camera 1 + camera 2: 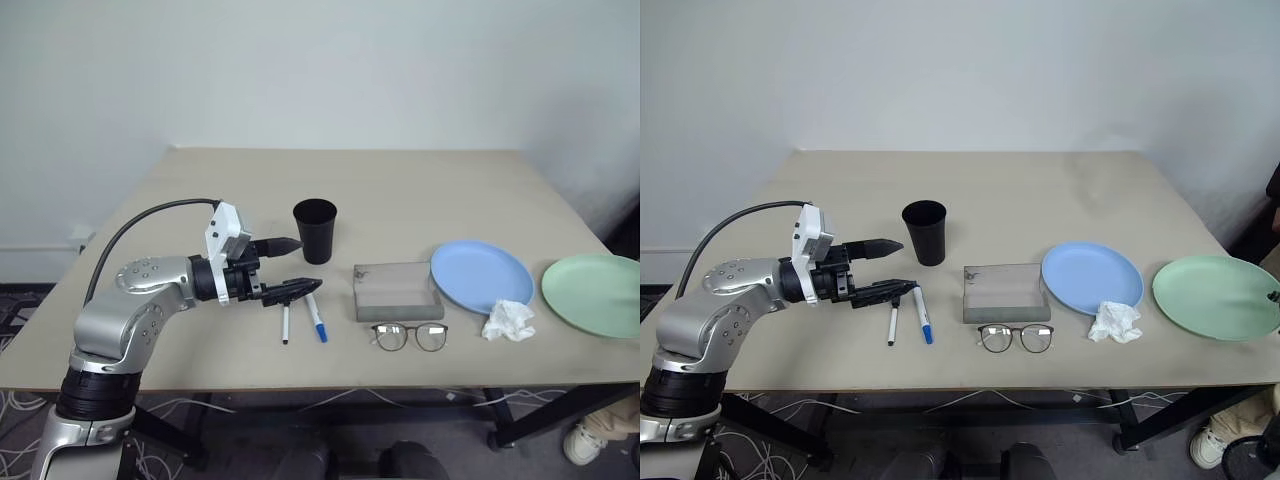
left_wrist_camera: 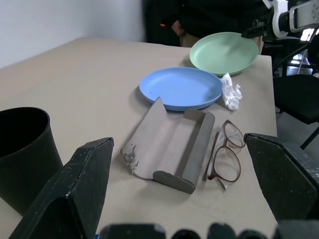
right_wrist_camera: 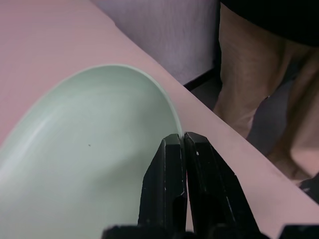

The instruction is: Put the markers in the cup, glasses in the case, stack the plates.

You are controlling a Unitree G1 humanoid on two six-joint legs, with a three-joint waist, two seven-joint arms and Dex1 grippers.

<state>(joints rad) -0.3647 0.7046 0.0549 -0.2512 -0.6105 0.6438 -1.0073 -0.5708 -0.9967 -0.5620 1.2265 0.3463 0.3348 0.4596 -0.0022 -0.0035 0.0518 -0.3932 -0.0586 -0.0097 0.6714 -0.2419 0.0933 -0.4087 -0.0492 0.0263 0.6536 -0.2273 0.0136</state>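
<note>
I need to release the green plate from my right gripper on top of the blue plate (image 1: 486, 275), just behind the crumpled white tissue.
Two markers lie side by side on the table, one black-capped (image 1: 285, 325) and one blue-capped (image 1: 317, 320). My left gripper (image 1: 308, 264) hovers open just above them, beside the black cup (image 1: 315, 230). The grey case (image 1: 397, 291) lies open, with the glasses (image 1: 411, 336) in front of it. To the right of the case sit the blue plate (image 1: 480, 275) and then the pale green plate (image 1: 595, 293). My right gripper (image 3: 181, 137) is shut on the green plate's (image 3: 89, 174) outer rim at the table's right edge.
A crumpled white tissue (image 1: 508, 320) lies against the blue plate's front edge. A person stands close to the table's right side; their legs (image 3: 249, 74) and a shoe (image 1: 585, 440) are in view. The far half of the table (image 1: 400, 180) is bare.
</note>
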